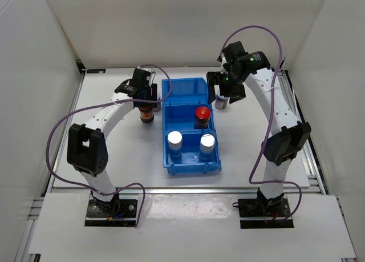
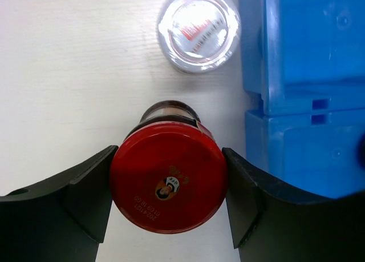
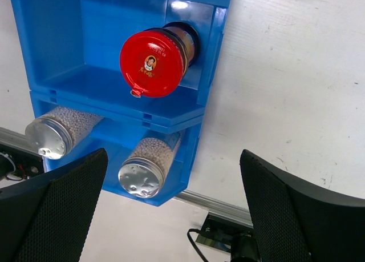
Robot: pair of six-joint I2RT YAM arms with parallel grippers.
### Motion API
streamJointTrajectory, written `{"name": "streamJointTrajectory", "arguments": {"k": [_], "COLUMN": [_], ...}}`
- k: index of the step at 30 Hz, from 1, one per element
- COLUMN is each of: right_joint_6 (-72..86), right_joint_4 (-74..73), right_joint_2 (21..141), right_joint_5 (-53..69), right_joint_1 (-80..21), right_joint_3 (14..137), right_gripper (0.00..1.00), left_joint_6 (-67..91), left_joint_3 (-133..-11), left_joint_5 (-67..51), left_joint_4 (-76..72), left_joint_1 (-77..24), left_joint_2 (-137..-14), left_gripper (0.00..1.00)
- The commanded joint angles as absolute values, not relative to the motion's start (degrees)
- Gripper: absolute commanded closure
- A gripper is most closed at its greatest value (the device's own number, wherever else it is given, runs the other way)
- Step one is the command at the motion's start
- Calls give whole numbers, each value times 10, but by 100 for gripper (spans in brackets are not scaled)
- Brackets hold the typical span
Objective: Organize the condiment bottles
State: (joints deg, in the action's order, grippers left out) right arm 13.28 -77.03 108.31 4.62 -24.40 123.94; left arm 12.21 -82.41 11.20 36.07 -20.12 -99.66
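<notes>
Next, my left gripper releases the red-capped bottle in the bin's middle compartment [image 1: 179,125] [image 2: 317,158], next to the other red-capped bottle.
My left gripper [image 2: 169,159] is shut on a red-capped bottle [image 2: 168,185], both fingers pressed against the sides of its cap. This bottle [image 1: 147,116] stands on the table just left of the blue bin [image 1: 191,93], under the left gripper [image 1: 145,98]. Past it a grey-lidded bottle [image 2: 198,29] stands beside the bin wall. Another red-capped bottle [image 1: 202,116] sits in the bin's middle compartment. Two silver-topped bottles [image 1: 174,141] [image 1: 207,143] fill the near compartment. My right gripper [image 1: 227,85] hangs open, holding nothing, over a small dark-labelled bottle [image 1: 221,101] right of the bin.
The bin's far compartment [image 1: 183,91] holds nothing. In the right wrist view the bin [image 3: 57,39] lies upper left, with bare table [image 3: 285,73] to its right and the table's metal edge rail [image 3: 219,204] below. White walls enclose the table on three sides.
</notes>
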Motion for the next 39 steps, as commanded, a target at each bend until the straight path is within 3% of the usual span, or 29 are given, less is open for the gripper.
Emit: {"name": "streamJointTrajectory", "arguments": {"k": [1, 5, 12, 15, 34, 37, 38, 39], "right_joint_6": [130, 130, 141, 141, 135, 135, 141, 141], "right_joint_4": [-771, -766, -766, -766, -766, -766, -766, -766], "right_joint_2": [1064, 1064, 1070, 1070, 1030, 1061, 1069, 1078], "right_joint_5": [54, 60, 72, 72, 56, 56, 56, 47], "right_joint_1": [-242, -242, -242, -242, -200, -186, -178, -171], "right_joint_3": [1237, 1219, 1214, 1214, 1193, 1222, 1244, 1257], "right_gripper": [0, 0, 0, 0, 0, 0, 0, 0], "left_joint_6": [128, 106, 76, 82, 102, 102, 102, 107], "left_joint_3": [-891, -923, -936, -924, -858, -844, -839, -838], "left_joint_5": [179, 207, 45, 38, 5, 5, 5, 5], "left_joint_4": [352, 352, 335, 335, 251, 251, 258, 258], "left_joint_1": [-206, -248, -320, -340, -340, -335, -335, -335], "left_joint_2": [-910, -873, -853, -866, -1008, -1002, -997, -997], "left_gripper": [89, 89, 89, 89, 88, 64, 33, 17]}}
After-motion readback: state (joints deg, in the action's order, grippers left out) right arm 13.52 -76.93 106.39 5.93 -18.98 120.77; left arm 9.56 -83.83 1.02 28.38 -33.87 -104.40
